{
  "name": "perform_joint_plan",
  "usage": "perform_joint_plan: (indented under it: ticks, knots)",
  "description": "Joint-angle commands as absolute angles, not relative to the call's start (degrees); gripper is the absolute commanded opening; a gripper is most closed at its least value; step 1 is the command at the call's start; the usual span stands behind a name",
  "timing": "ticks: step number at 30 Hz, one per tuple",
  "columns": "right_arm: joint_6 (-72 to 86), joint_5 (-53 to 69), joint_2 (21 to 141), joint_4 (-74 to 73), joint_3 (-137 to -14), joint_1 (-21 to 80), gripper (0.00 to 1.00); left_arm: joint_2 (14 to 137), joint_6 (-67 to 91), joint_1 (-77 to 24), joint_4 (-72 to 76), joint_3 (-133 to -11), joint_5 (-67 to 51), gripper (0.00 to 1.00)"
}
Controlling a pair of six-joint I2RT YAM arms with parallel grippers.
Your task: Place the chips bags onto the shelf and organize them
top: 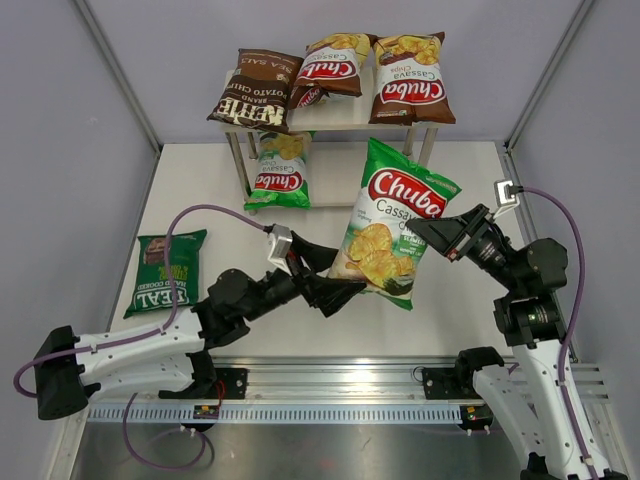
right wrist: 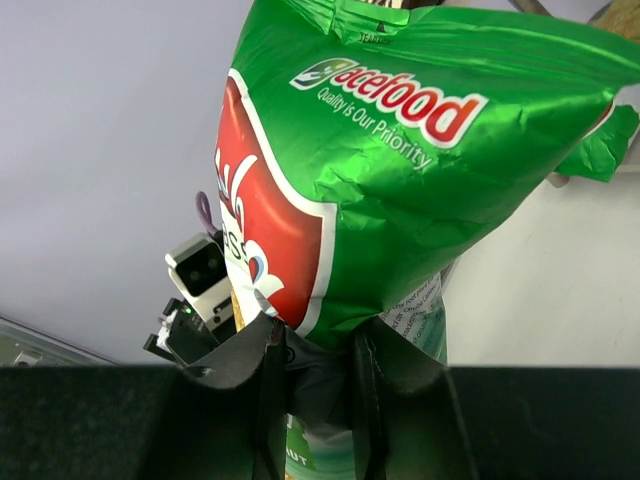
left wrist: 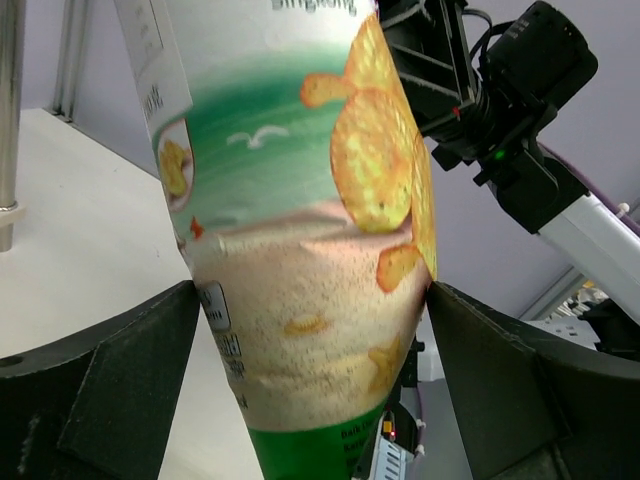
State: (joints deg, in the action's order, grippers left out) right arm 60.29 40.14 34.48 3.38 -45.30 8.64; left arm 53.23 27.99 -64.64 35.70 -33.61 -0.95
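My left gripper's fingers are across the puffy lower part of the green Chuba bag, so I should back that gripper off and take the bag's bottom end (left wrist: 312, 448) before I shelve the bag.
A green Chuba Cassava bag (top: 395, 220) hangs upright above the table's middle. My right gripper (top: 425, 232) is shut on its right edge; the wrist view shows the fingers (right wrist: 318, 350) pinching the bag (right wrist: 420, 150). My left gripper (top: 330, 275) is open, its jaws spread wide on either side of the bag's lower end (left wrist: 300, 200), close to its sides. The shelf (top: 350, 108) stands at the back. Its top tier holds the Kettle bag (top: 258, 90) and two brown Chuba bags (top: 330, 68) (top: 408, 78). Another green Chuba bag (top: 281, 170) leans under the top board.
The dark green REAL bag (top: 166, 270) lies flat on the table at the left. The shelf's metal legs (top: 232, 160) stand behind the held bag. Grey walls close in the table on three sides. The right arm (left wrist: 500, 110) shows behind the bag in the left wrist view.
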Motion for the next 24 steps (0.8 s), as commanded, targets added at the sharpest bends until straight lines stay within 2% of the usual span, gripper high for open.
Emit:
perform_joint_plan:
  ticks: [1,4,7,8,10,14,15,18,20,22,23,24]
  knots:
    - [63.5,36.0,32.8,8.6,-45.4,9.1,0.17,53.1,28.6,-65.2,39.2,-32.6,-5.4,0.99]
    - [64.2,34.5,32.3,9.9,-44.4,9.1,0.17,54.7,31.3,-65.1,42.0,-32.7,-8.9,0.97]
    - [63.9,35.6,32.7,9.6,-44.4,9.1,0.18,55.1,32.6,-65.1,42.8,-33.0,-10.0,0.67]
    - [63.5,36.0,32.8,9.4,-44.5,9.1,0.18,54.8,32.8,-65.1,42.9,-33.0,-9.5,0.5]
    - [62.6,36.1,32.6,7.7,-44.7,9.1,0.2,54.4,33.2,-65.1,42.5,-32.6,-8.4,0.46]
    - [60.5,34.8,32.2,5.5,-44.6,9.1,0.2,53.4,34.0,-65.1,43.5,-30.8,-4.9,0.24]
    - [60.5,34.1,31.9,5.4,-44.4,9.1,0.2,53.2,34.7,-65.2,43.7,-30.4,-4.1,0.14]
    - [60.4,33.7,31.1,5.3,-43.7,9.1,0.2,52.7,35.7,-65.1,44.4,-29.0,-2.0,0.03]
    - [59.9,33.6,30.7,5.0,-43.5,9.1,0.19,51.9,36.2,-65.1,43.9,-28.0,-0.5,0.02]
    - [60.4,32.3,28.7,6.3,-42.2,9.1,0.18,50.5,37.2,-65.1,46.0,-26.4,1.5,0.46]
    - [61.7,31.6,27.9,7.2,-41.4,9.1,0.17,50.0,38.7,-65.1,49.1,-24.1,3.5,0.59]
    - [62.7,29.9,26.0,9.1,-39.7,9.1,0.15,49.5,39.3,-65.2,51.2,-23.1,4.0,0.68]
